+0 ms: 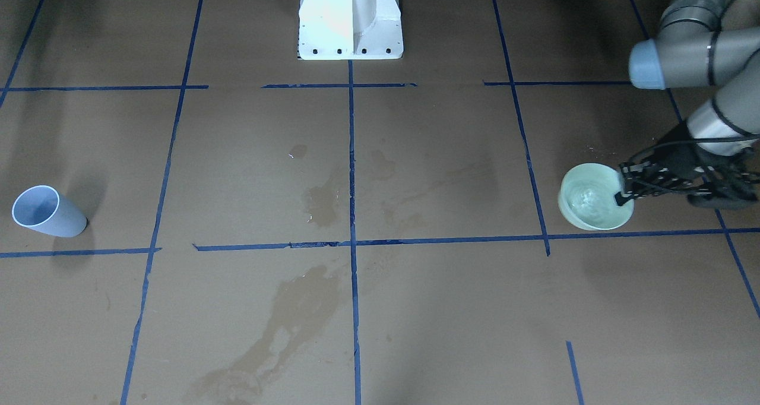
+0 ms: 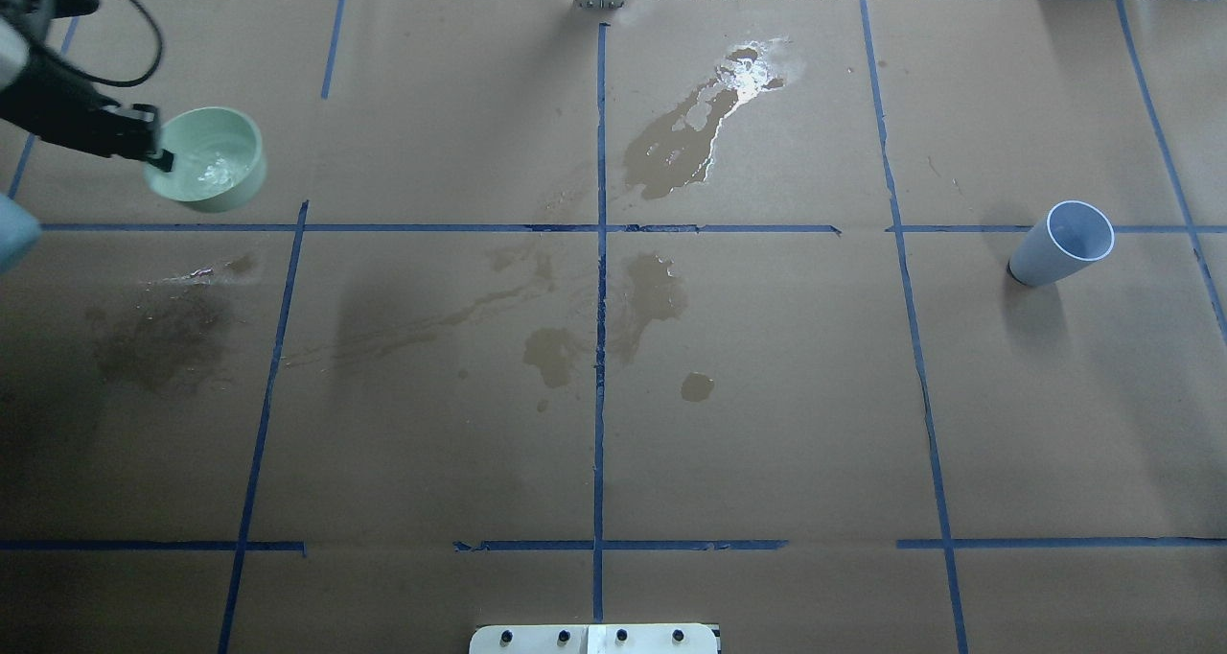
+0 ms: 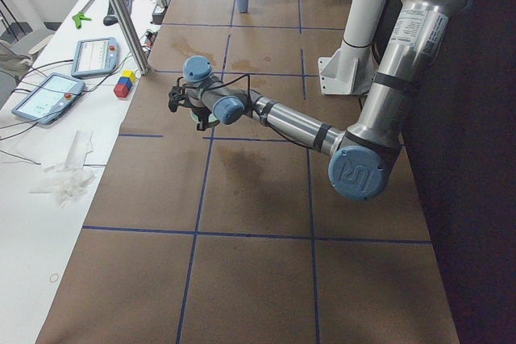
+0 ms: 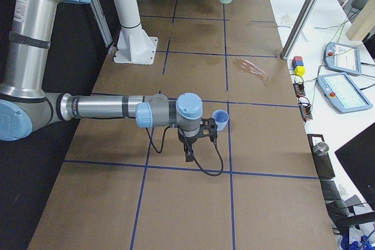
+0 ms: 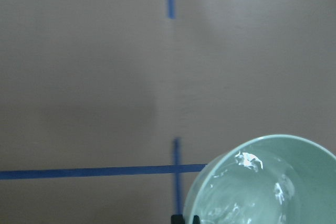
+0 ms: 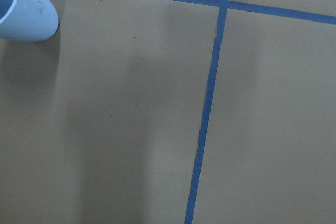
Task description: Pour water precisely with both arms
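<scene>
Next, my left gripper sets the pale green bowl on the brown paper (image 1: 607, 198) between the blue tape lines.
A pale green bowl (image 1: 595, 197) hangs in the air far out on my left side and holds water (image 1: 585, 202) that glints. My left gripper (image 1: 621, 196) is shut on the bowl's rim. The bowl (image 2: 206, 160) and the left gripper (image 2: 161, 158) also show in the overhead view. The left wrist view shows the bowl (image 5: 262, 182) with rippled water (image 5: 252, 163). A light blue cup (image 2: 1062, 244) stands upright and empty on my right side. My right gripper (image 4: 187, 146) shows only in the exterior right view, close beside the cup (image 4: 221, 118). I cannot tell if it is open.
Brown paper with blue tape lines (image 2: 601, 251) covers the table. Dark wet stains (image 2: 671, 141) lie in the middle. The white pedestal (image 1: 350, 19) stands at the robot's side. Tablets (image 4: 343, 92) and coloured blocks (image 4: 299, 65) lie on the side bench.
</scene>
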Controlling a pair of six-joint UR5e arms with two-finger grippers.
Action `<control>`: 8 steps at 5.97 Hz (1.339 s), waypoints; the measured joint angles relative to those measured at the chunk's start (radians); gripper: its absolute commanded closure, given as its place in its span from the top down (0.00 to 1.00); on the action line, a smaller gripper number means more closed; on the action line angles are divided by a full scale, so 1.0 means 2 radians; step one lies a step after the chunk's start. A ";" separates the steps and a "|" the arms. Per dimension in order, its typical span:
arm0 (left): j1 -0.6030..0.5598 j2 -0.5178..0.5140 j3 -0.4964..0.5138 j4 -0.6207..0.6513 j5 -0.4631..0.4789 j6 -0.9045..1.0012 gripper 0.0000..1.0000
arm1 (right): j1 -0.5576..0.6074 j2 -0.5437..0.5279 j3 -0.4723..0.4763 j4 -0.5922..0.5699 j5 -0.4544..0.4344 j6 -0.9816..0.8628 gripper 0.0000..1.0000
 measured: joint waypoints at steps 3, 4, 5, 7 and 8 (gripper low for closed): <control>-0.024 0.053 0.127 -0.195 -0.028 0.034 0.00 | 0.005 0.000 -0.003 -0.001 0.001 -0.012 1.00; -0.023 0.062 0.146 -0.245 -0.026 -0.001 0.00 | 0.006 0.000 -0.003 -0.001 0.001 -0.012 1.00; -0.015 0.069 0.151 -0.291 -0.020 -0.055 0.00 | 0.006 0.000 -0.003 -0.001 0.001 -0.012 1.00; 0.031 0.079 0.152 -0.344 0.018 -0.122 0.04 | 0.006 0.000 -0.003 0.000 0.001 -0.012 1.00; 0.047 0.080 0.151 -0.351 0.025 -0.136 0.20 | 0.006 0.000 -0.003 0.000 0.001 -0.011 1.00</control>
